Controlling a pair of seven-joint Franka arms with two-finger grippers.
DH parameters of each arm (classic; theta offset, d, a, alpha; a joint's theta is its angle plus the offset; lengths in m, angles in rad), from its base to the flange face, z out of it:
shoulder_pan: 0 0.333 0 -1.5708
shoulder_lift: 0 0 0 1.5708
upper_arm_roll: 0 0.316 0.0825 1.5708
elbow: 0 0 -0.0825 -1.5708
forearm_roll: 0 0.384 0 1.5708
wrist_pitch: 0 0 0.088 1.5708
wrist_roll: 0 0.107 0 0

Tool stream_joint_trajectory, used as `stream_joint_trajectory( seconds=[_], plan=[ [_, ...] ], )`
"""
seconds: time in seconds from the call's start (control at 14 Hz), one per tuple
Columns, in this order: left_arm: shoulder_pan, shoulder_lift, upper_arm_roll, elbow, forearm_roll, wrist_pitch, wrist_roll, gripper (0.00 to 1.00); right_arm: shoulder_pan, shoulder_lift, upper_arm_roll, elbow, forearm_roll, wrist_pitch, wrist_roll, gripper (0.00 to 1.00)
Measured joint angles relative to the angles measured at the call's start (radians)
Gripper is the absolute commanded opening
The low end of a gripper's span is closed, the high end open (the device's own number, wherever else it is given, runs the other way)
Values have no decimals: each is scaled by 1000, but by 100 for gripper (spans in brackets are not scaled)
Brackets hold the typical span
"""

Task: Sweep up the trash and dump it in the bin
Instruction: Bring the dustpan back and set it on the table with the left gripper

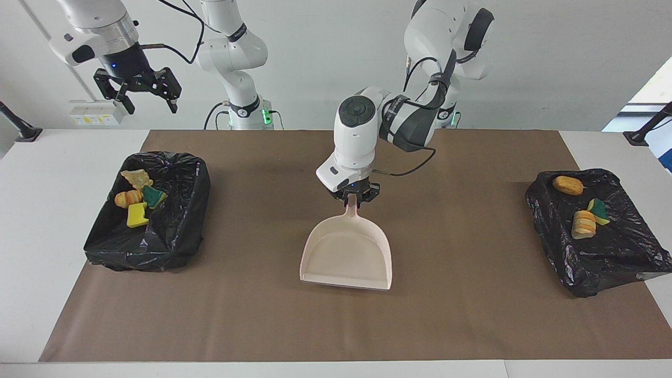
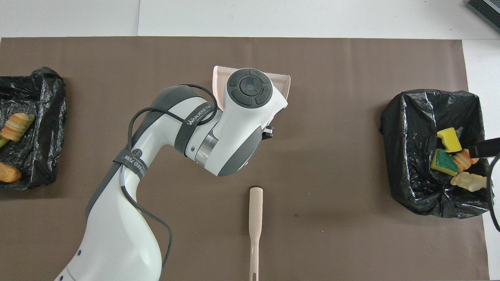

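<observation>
Next, I set the beige dustpan on the brown mat (image 2: 260, 114) just beyond the beige brush with my left gripper. The dustpan now sits low over the mat's middle.
My left gripper (image 1: 351, 199) is shut on the handle of the beige dustpan (image 1: 346, 254), which sits low over the middle of the mat, empty, its mouth turned away from the robots. In the overhead view the left wrist covers most of the dustpan (image 2: 217, 86). The trash lies in two bins lined with black bags. Several scraps (image 1: 137, 195) (image 2: 449, 140) are in the bin (image 1: 173, 226) (image 2: 410, 128) at the right arm's end. Three scraps (image 1: 584, 224) (image 2: 15, 125) are in the bin (image 1: 604, 252) (image 2: 43, 128) at the left arm's end. My right gripper (image 1: 137, 93) hangs open, high over the table's edge by its bin.
The beige brush (image 2: 256, 218) lies on the brown mat (image 1: 252, 315) nearer to the robots than the dustpan, handle toward them; the left arm hides it in the facing view. White table borders the mat at both ends.
</observation>
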Motion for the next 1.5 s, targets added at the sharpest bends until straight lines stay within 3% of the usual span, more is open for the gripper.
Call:
stream_joint_trajectory(
  seconds=[0.29,0.64,0.72,0.79,1.0,1.07,1.15,1.5],
  plan=[
    [-8,89,-3,48,-4,51,-32,0,0,2,7,0,-4,8,-1,100],
    [-8,100,-2,45,-72,60,-39,0,12,2,24,1,-15,8,-12,100],
    [-8,101,-2,45,-78,63,-39,9,18,2,26,1,-15,8,-12,100],
    [-8,101,-2,45,-80,63,-40,24,26,2,27,1,-15,8,-12,100],
    [-8,100,1,45,-81,64,-42,77,35,1,27,-1,-16,8,-12,100],
    [-8,101,4,45,-81,64,-42,83,35,0,26,-2,-15,8,-12,100],
    [-7,100,7,45,-81,64,-42,100,34,-1,25,-4,-15,8,-11,100],
    [46,53,26,21,-80,68,4,100,29,-4,6,-9,30,5,31,100]
  ],
)
